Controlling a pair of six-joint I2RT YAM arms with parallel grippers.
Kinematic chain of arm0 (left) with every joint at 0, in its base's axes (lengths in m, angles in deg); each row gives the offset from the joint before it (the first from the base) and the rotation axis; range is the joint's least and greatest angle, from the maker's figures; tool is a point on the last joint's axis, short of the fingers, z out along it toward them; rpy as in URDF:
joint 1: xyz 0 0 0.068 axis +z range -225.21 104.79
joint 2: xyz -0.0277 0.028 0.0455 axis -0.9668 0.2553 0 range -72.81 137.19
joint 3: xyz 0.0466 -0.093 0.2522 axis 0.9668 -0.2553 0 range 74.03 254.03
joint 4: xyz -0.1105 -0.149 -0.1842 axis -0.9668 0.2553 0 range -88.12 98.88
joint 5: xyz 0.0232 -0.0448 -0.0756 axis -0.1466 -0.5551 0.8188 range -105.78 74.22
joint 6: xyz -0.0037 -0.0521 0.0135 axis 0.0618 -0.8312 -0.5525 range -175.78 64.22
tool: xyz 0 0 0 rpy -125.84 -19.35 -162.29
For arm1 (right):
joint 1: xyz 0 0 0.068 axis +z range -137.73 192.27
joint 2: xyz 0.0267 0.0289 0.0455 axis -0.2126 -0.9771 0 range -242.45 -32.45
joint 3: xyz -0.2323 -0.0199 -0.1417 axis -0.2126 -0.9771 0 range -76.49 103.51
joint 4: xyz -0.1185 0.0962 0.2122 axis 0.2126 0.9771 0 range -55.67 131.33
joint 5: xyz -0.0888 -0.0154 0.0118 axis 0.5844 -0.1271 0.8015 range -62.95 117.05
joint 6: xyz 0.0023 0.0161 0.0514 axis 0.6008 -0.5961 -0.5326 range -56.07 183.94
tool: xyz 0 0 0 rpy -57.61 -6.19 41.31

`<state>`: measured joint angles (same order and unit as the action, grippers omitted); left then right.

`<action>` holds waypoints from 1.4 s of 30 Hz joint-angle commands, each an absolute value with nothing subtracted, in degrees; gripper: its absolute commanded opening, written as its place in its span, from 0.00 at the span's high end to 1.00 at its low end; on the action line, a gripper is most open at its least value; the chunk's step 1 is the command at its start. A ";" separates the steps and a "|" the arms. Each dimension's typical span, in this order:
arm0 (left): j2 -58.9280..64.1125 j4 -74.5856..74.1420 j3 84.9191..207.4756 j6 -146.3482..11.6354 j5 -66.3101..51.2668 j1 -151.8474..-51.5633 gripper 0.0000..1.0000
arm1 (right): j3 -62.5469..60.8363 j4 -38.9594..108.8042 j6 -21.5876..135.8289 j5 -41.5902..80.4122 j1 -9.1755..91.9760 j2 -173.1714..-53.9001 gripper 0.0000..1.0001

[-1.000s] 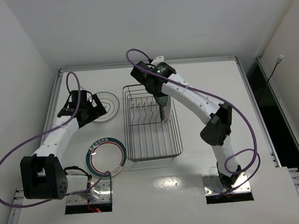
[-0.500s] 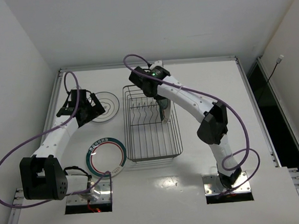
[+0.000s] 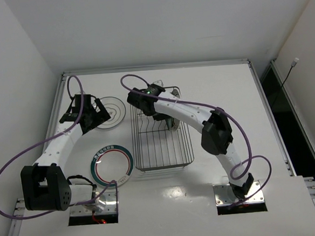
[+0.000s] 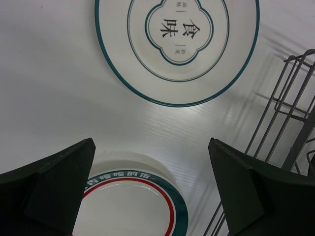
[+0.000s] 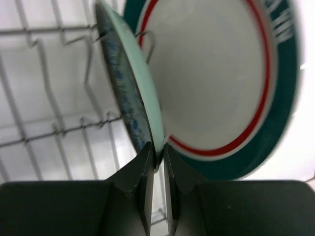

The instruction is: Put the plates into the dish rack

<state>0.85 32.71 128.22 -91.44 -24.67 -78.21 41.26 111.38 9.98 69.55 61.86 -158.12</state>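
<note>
I should next move my left gripper to the black-ringed plate and close it on the plate's rim (image 3: 96, 119) (image 4: 100, 54), on the side that faces away from the dish rack.
The dish rack (image 3: 162, 150) stands at the table's middle. My right gripper (image 5: 160, 150) is shut on the upper rim of the small teal plate (image 5: 135, 88), which stands on edge among the rack's prongs (image 5: 88, 73); the gripper shows in the top view (image 3: 156, 108) over the rack's far end. A green-rimmed plate (image 5: 216, 83) stands on edge right behind it. My left gripper (image 4: 151, 142) is open and empty, held above the table between the black-ringed plate (image 4: 177, 44) and the second green-rimmed plate (image 4: 133, 206), both lying flat left of the rack.
The rack's wire wall (image 4: 290, 113) is just right of my left gripper. The table's raised left edge (image 3: 57, 111) runs close to the left arm. Purple cables loop off both arms.
My right gripper has swung left over the rack's far end, and the teal plate has tilted and gone lower among the prongs. The left arm has stayed put.
</note>
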 commanded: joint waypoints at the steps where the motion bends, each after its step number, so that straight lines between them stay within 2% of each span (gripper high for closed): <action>1: -0.83 32.64 130.28 -92.16 -25.28 -77.67 0.00 | 40.94 115.01 6.19 64.76 63.51 -155.43 0.88; 4: -0.83 32.03 130.28 -91.64 -24.57 -77.67 0.00 | 41.54 113.52 5.58 63.97 64.74 -152.96 0.78; 11: -0.83 30.36 129.66 -89.97 -22.46 -77.67 0.00 | 47.70 109.05 13.91 64.67 64.13 -143.83 0.48; 12: -0.14 30.36 129.66 -89.44 -22.46 -77.67 0.00 | 45.18 107.82 16.19 64.67 64.13 -140.51 0.43; 15: 1.27 30.36 129.66 -89.44 -23.08 -77.67 0.00 | 37.09 99.56 22.61 62.39 63.52 -135.22 0.38; 19: 3.56 30.89 130.19 -90.05 -25.18 -77.67 0.00 | 30.48 93.05 27.54 57.13 62.37 -132.47 0.38; 22: 6.11 29.23 129.66 -90.05 -22.65 -73.55 0.00 | 26.45 89.18 31.14 53.78 61.84 -131.34 0.40; 24: 9.17 28.17 128.00 -90.58 -16.86 -69.78 0.00 | 24.24 85.58 32.46 51.50 61.84 -129.32 0.40; 27: 17.14 25.27 126.86 -91.98 -5.35 -58.99 0.00 | 19.41 81.01 33.09 48.59 61.84 -125.46 0.40; 30: 22.71 21.49 126.85 -93.21 1.87 -55.53 0.00 | 15.63 78.89 33.70 46.04 61.23 -122.56 0.40; 41: 30.89 20.95 136.34 -95.59 0.39 -55.52 0.00 | 10.62 77.83 34.32 44.37 59.56 -116.65 0.40; 42: 31.42 20.35 136.86 -95.59 1.09 -55.52 0.05 | 9.91 77.83 34.32 44.37 58.95 -116.13 0.40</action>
